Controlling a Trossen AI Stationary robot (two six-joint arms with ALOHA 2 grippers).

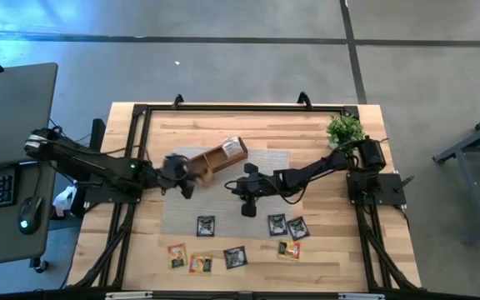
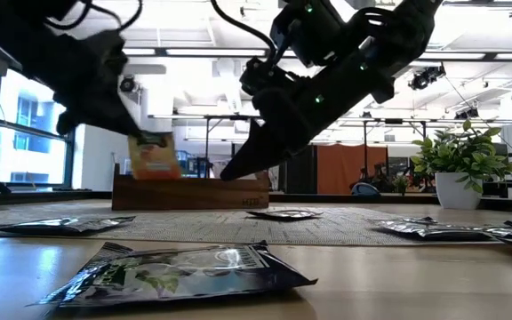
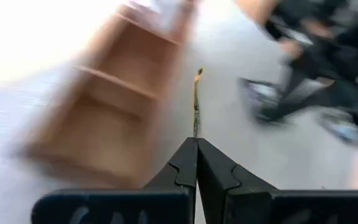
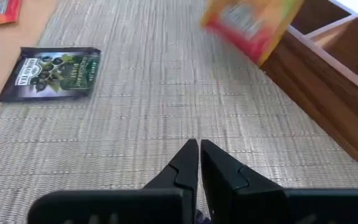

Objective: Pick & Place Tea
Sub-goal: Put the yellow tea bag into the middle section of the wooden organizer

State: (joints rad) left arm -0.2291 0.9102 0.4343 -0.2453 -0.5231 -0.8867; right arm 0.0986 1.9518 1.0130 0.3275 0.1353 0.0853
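Observation:
My left gripper is slanting and holds the yellow-orange sachet by the tray's end. Next, I rest it inside, then grip it again from above for the tray's empty middle section (image 3: 138, 57).
My left gripper (image 1: 180, 177) is shut on a yellow-orange tea sachet (image 2: 154, 156), which is in the air at the near side of the brown wooden tray (image 1: 215, 162). The right wrist view shows this sachet (image 4: 250, 25) beside the tray (image 4: 328, 81). My right gripper (image 1: 244, 190) is slightly open and holds nothing; it hovers over the grey woven mat (image 4: 135, 99), right of the tray. Several more sachets lie flat on the table nearer me, among them a dark one (image 1: 205, 225) and a yellow-red one (image 1: 177, 254). A white sachet (image 1: 234, 147) sits at the tray's right end. My left gripper pinches the sachet's edge (image 3: 196, 127) between its two fingers (image 3: 179, 168), coming from the table's left and slanting down. The left wrist view shows the sachet edge-on, sticking out past the fingertips. It is lifted clear of the mat.
A small green potted plant (image 1: 344, 129) stands at the table's far right corner. A dark sachet (image 2: 180, 274) lies close to the low camera, and others (image 2: 443, 228) lie to the right. Black frame rails (image 1: 240, 107) run along the table's edges.

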